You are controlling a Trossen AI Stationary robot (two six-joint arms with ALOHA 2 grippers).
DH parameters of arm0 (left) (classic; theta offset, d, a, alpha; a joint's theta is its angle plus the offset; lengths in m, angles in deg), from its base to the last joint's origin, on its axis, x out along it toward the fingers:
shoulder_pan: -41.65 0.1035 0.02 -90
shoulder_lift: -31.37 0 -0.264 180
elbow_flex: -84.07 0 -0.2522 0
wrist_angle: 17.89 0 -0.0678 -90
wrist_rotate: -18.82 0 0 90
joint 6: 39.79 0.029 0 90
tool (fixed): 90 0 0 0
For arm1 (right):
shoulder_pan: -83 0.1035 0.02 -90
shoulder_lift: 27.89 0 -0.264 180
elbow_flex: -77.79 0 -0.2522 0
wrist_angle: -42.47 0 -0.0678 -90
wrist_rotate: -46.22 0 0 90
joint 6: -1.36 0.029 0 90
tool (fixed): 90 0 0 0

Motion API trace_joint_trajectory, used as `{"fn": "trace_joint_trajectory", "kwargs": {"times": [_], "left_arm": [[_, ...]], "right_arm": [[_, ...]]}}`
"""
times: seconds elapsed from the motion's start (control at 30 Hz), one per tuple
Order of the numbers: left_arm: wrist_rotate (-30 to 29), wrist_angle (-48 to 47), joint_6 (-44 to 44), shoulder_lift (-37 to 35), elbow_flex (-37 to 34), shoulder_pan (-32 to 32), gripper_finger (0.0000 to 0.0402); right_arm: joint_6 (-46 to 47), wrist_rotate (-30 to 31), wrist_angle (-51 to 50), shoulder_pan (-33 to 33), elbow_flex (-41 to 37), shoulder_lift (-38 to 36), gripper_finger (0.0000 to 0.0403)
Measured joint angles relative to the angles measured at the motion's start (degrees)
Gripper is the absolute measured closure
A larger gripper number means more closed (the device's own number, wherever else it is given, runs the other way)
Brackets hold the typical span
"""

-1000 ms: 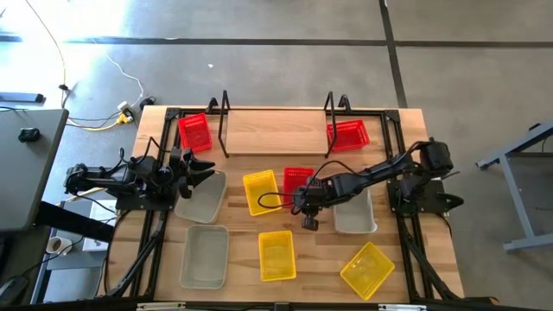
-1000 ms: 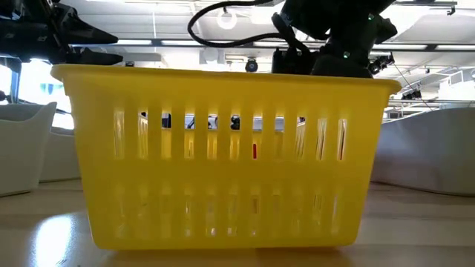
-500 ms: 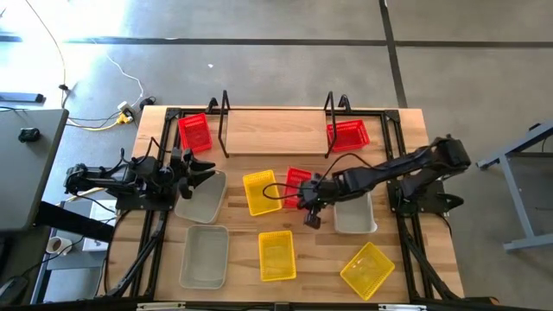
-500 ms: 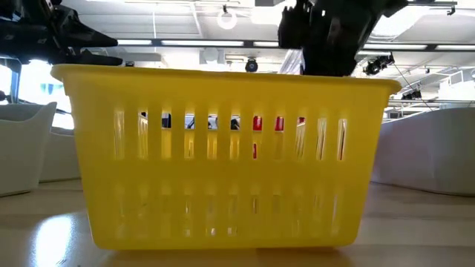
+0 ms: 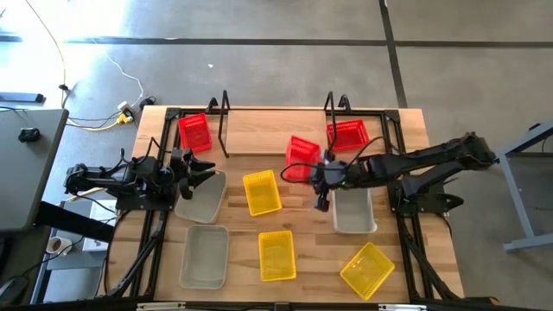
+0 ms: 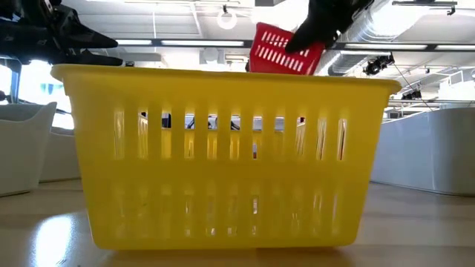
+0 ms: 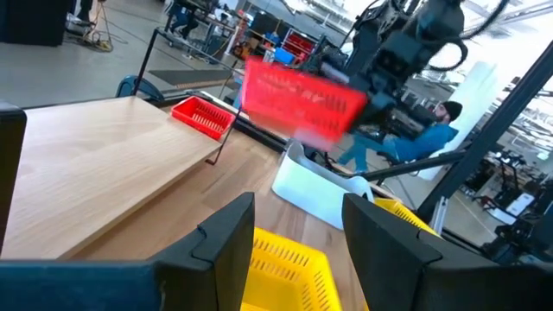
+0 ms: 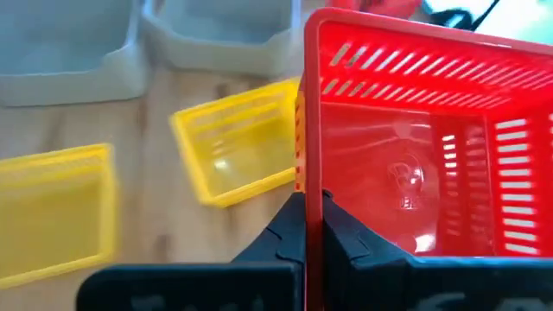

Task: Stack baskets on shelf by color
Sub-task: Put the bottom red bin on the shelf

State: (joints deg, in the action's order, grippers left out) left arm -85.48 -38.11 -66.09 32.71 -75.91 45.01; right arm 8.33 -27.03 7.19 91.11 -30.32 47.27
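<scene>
I will release the red basket, now hanging in the air near the shelf, from my right gripper on the bare shelf board (image 5: 305, 128), beside the red basket nearest that gripper.
My right gripper (image 5: 321, 175) is shut on a red basket (image 5: 301, 158), which hangs in the air near the shelf (image 5: 275, 130). This basket shows tilted in the low view (image 6: 285, 47) and blurred in the left wrist view (image 7: 298, 93). Two more red baskets rest on the table beside the shelf board, one past its left end (image 5: 195, 131) and one past its right end (image 5: 347, 134). My left gripper (image 5: 206, 174) is open and waits over a grey-white basket (image 5: 200, 195) at the table's left. My right gripper holds the red basket by the rim of one side wall (image 8: 308, 200). The wall is pinched with one finger (image 8: 285, 231) outside and the other (image 8: 339, 235) inside the basket. The fingers come slanting down from the table's right. The basket is lifted clear and tilted.
Three yellow baskets lie on the table: one mid-table (image 5: 262, 192), one near the front (image 5: 276, 255), one at the front right (image 5: 367, 269). Grey-white baskets sit at the front left (image 5: 204, 257) and under my right arm (image 5: 354, 211). The shelf's black end loops (image 5: 332, 105) stand upright.
My right gripper has risen and moved toward the far edge and the shelf, keeping shut on the red basket. The basket has gone from the table beside the mid-table yellow one to lifted clear and tilted, just in front of the shelf.
</scene>
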Motion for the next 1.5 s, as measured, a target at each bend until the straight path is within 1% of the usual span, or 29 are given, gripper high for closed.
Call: {"fn": "trace_joint_trajectory", "kwargs": {"times": [0.17, 0.37, 0.47, 0.63, 0.83, 0.93, 1.13, 1.5], "left_arm": [[-1.2, 0.0, -0.9, 0.0, 0.0, 0.0, 0.0234], [-2.9, -0.2, -3.4, 0.0, 0.0, 0.0, 0.0234], [-2.9, -0.2, -3.5, 0.0, 0.0, 0.0, 0.0234], [-2.9, -0.2, -3.6, 0.0, 0.0, 0.0, 0.0234], [-2.9, -0.3, -3.6, 0.0, 0.0, 0.0, 0.0234], [-2.9, -0.3, -3.7, 0.0, 0.0, 0.0, 0.0234], [-3.1, -1.3, -3.7, 0.0, 0.0, 0.0, 0.0234], [-3.1, -2.3, -5.1, 0.0, 0.0, 0.0, 0.0234]], "right_arm": [[-13.0, 2.0, 0.1, -4.0, 0.0, -1.8, 0.0403], [-25.0, 1.4, -0.6, -11.1, 0.0, -1.1, 0.0403], [-28.9, -0.7, -1.3, -15.2, 0.0, -0.4, 0.0403], [-32.7, -4.4, -2.2, -21.1, 0.0, 2.7, 0.0403], [-35.5, -7.5, -1.8, -25.2, 0.0, 7.7, 0.0403], [-36.0, -8.5, -1.7, -26.4, 0.0, 10.2, 0.0403], [-36.0, -8.5, -1.7, -28.2, 0.0, 14.2, 0.0403], [-36.6, -10.0, -1.5, -29.1, 0.0, 18.3, 0.0403]]}}
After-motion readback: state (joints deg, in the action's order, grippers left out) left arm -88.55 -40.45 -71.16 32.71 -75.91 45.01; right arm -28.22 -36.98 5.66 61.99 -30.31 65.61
